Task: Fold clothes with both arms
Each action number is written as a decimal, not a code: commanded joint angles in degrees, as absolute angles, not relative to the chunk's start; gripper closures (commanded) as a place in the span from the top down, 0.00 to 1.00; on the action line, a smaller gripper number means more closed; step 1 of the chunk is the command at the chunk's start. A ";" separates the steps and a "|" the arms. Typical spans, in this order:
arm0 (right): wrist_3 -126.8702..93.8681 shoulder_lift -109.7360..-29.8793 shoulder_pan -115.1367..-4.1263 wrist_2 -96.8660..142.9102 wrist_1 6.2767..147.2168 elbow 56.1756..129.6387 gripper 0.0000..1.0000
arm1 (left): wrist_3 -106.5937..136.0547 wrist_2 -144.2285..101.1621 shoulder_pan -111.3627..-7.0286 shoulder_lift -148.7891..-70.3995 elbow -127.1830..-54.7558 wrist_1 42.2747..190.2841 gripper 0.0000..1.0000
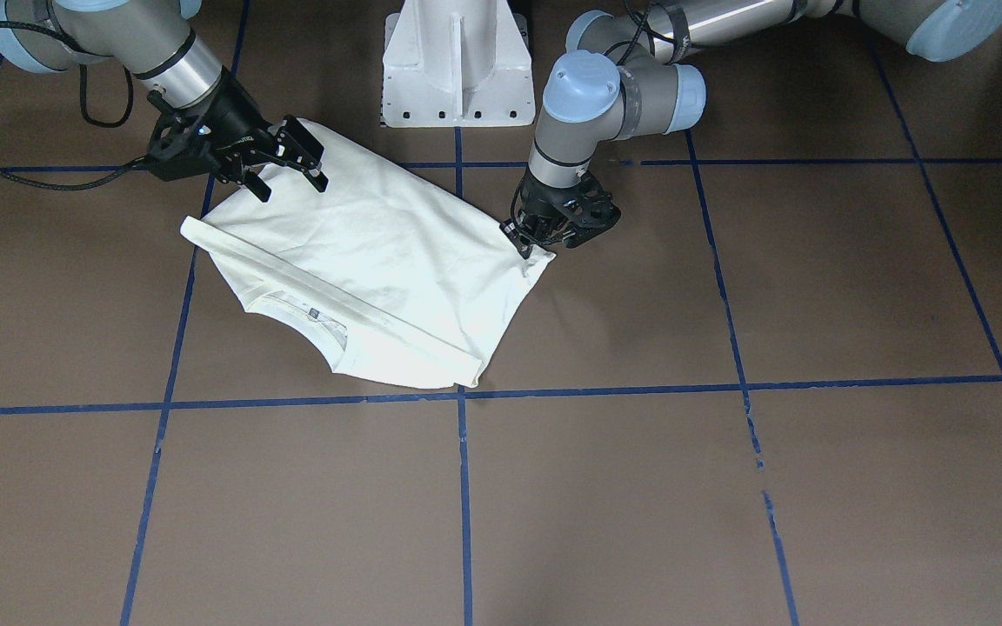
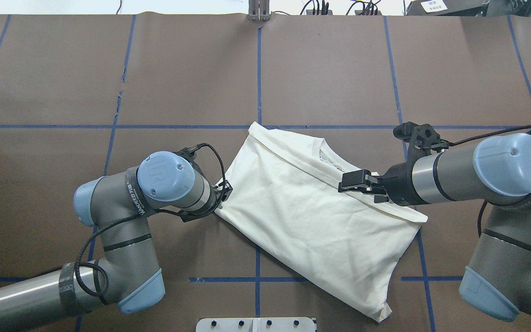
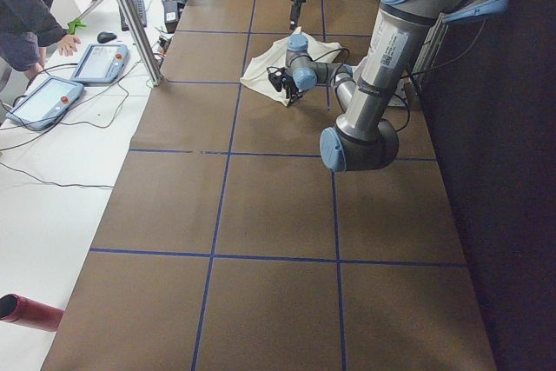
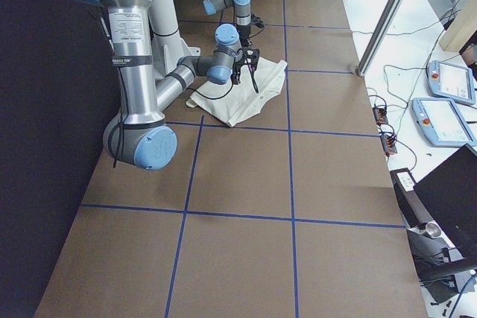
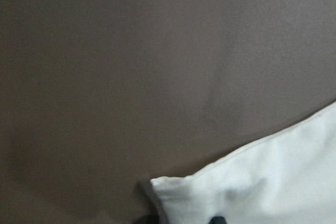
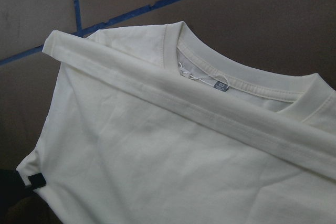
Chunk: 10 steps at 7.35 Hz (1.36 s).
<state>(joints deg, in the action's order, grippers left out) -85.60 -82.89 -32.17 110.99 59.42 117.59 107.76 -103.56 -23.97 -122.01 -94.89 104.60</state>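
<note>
Next, I will shut my left gripper on the shirt's corner and let go of it on the bare brown table (image 1: pixel 571 516), just beyond the nearby crossing of blue tape. That corner is now down between the fingers of my still open gripper.
The cream-white shirt (image 1: pixel 379 252) (image 2: pixel 302 207) lies folded on the brown table, plain side up. Its collar and label (image 6: pixel 220 85) face away from the robot, and its bottom hem is folded across under the collar. My left gripper (image 1: pixel 525 245) (image 2: pixel 223 190) is down at the shirt's corner on my left side, closing on the cloth; the left wrist view shows that corner (image 5: pixel 173 187) between dark fingertips. My right gripper (image 1: pixel 290 178) (image 2: pixel 356 184) hovers open just over the shirt's edge on my right side, holding nothing. Both arms also show small in the side views beside the shirt (image 3: pixel 261 71) (image 4: pixel 253 102).
The white pedestal base (image 1: pixel 457 69) stands right behind the shirt. Blue tape lines (image 1: pixel 464 487) grid the brown table. Off the far edge, a person (image 3: pixel 26 15) stands by teach pendants (image 3: pixel 95 62) (image 4: pixel 447 121) and a metal post (image 3: pixel 130 15). A red cylinder (image 3: pixel 26 312) lies nearby.
</note>
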 commanded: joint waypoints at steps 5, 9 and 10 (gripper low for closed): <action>-85.61 -82.88 -32.26 110.83 59.41 117.25 1.00 | 95.85 -103.62 -37.67 -127.76 -86.20 105.90 0.00; -85.61 -82.79 -32.17 108.90 59.41 116.28 1.00 | 91.95 -95.29 -40.25 -143.78 -55.66 127.30 0.00; -85.61 -82.79 -32.08 108.72 59.41 116.19 1.00 | 90.11 -93.27 -40.34 -143.96 -53.89 129.79 0.00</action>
<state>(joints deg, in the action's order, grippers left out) -85.60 -82.83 -32.15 109.06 59.42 116.43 92.15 -95.93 -40.17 -142.55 -57.92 125.11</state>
